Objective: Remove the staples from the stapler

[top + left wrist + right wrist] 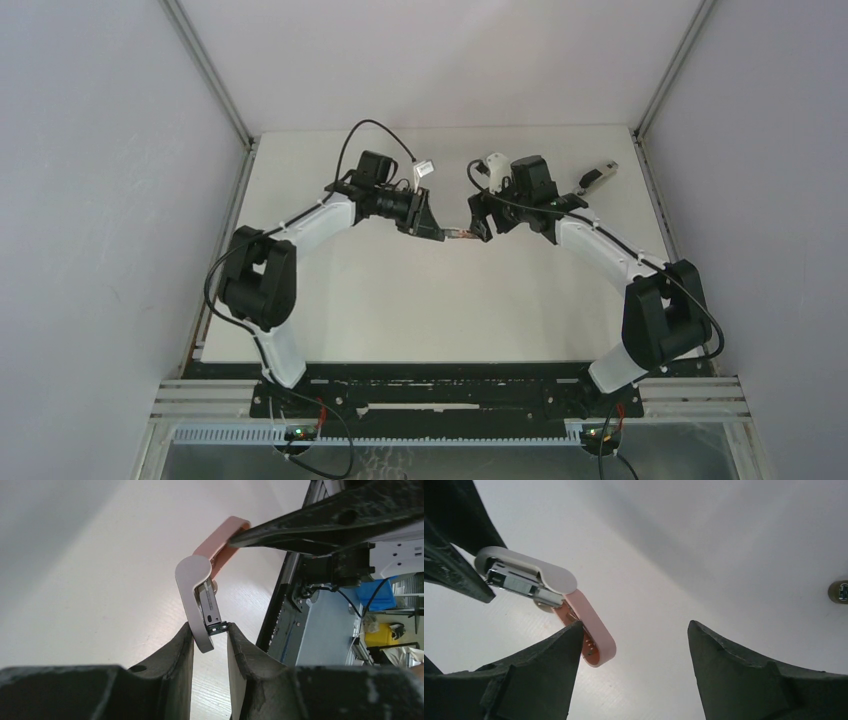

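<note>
The metal magazine's front end is covered by my left gripper, so I should grab the grey base's rounded end (560, 581) with my right gripper to free that front end for unloading staples.
The stapler (458, 234) hangs above the table's middle, folded open. Its grey base (192, 587) and metal magazine (519, 582) sit between the fingers of my left gripper (210, 630), which is shut on that end. The pink top arm (591, 630) swings away from the base. My right gripper (636, 627) is open; its left fingertip (569, 637) rests against the pink arm and its other finger stands far off. In the left wrist view the right gripper's finger (320, 525) meets the pink arm's tip (225, 540). No staples can be made out.
A small dark and silver object (598, 175) lies at the back right of the table (400, 310). A white object (495, 165) shows beside the right wrist. Enclosure walls and posts (215, 80) ring the table on three sides.
</note>
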`<action>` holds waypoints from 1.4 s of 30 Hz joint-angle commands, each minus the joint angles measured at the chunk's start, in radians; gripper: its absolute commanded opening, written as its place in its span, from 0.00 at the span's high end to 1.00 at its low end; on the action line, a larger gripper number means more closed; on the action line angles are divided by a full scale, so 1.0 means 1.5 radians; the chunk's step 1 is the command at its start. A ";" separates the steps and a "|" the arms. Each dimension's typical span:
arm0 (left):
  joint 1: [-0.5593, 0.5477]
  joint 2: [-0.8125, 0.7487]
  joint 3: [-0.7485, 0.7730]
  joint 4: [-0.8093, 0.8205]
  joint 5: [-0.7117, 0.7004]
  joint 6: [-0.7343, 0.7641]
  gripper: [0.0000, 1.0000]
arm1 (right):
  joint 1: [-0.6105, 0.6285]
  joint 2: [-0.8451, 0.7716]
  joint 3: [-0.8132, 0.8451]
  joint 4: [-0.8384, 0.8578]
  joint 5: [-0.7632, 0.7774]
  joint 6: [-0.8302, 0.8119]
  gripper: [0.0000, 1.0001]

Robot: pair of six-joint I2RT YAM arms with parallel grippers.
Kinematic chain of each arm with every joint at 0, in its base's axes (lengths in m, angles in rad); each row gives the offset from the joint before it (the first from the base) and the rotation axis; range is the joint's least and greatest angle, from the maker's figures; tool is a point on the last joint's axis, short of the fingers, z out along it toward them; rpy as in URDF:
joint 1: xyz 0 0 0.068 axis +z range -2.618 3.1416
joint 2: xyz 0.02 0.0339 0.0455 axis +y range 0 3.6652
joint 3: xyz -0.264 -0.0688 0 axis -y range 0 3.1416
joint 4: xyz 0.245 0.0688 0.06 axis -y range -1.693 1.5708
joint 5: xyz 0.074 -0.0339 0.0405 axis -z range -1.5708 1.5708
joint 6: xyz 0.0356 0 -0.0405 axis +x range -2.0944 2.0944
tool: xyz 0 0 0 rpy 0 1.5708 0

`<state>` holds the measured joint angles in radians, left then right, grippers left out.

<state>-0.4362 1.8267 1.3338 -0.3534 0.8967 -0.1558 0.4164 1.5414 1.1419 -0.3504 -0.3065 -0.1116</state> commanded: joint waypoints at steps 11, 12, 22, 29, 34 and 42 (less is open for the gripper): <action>0.000 -0.055 -0.010 -0.012 0.097 0.040 0.73 | -0.035 -0.046 0.016 -0.018 -0.200 -0.075 0.21; 0.000 -0.055 -0.010 -0.012 0.103 0.043 0.72 | -0.035 -0.052 0.016 -0.028 -0.232 -0.087 0.20; -0.028 -0.057 0.012 -0.087 0.151 0.126 0.72 | -0.029 -0.053 0.036 -0.113 -0.375 -0.187 0.17; -0.051 -0.061 0.027 -0.137 0.182 0.180 0.71 | -0.028 -0.011 0.084 -0.227 -0.430 -0.266 0.22; -0.057 -0.062 0.032 -0.161 0.212 0.206 0.71 | -0.024 0.012 0.099 -0.267 -0.454 -0.298 0.24; -0.061 -0.069 0.037 -0.185 0.233 0.233 0.71 | 0.001 0.056 0.135 -0.373 -0.483 -0.377 0.29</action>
<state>-0.5236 1.7981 1.3258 -0.6136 1.1828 0.1440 0.3954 1.6093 1.2888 -0.8139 -0.9714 -0.5812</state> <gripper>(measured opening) 0.316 0.718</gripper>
